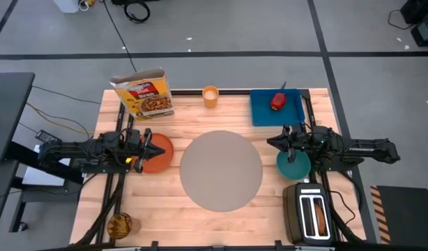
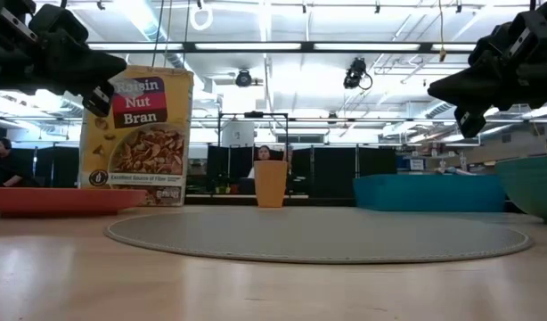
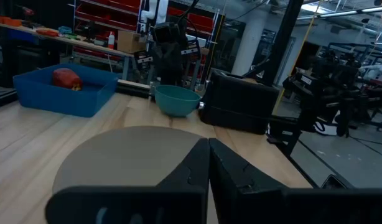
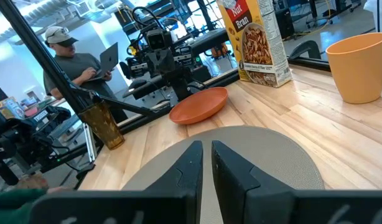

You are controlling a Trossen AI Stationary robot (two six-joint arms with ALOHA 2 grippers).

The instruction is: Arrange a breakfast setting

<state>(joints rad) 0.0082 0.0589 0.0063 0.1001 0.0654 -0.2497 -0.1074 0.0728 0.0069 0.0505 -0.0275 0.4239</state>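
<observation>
The teal bowl is next for my right gripper, which should go to it and close on the bowl's rim (image 1: 279, 171), on the side nearest the round grey mat.
The round grey mat (image 1: 221, 171) lies flat at the table's middle. The orange plate (image 1: 157, 164) rests on the table left of it, and my left gripper (image 1: 164, 149) hovers shut above it, touching nothing. The teal bowl (image 1: 294, 166) stands right of the mat. My right gripper (image 1: 271, 143) is slightly open and raised just past the bowl's far-left rim, empty. The orange cup (image 1: 210, 96) stands at the far edge. The red bell pepper (image 1: 277, 102) lies in the blue bin (image 1: 259, 113). The spoon is out of view.
A cereal box (image 1: 144, 94) stands at the far left. The black toaster (image 1: 311, 213) sits at the near right with something brown in one slot. An amber glass (image 1: 120, 224) stands at the near left. A person with a laptop (image 4: 85, 62) is beyond the table.
</observation>
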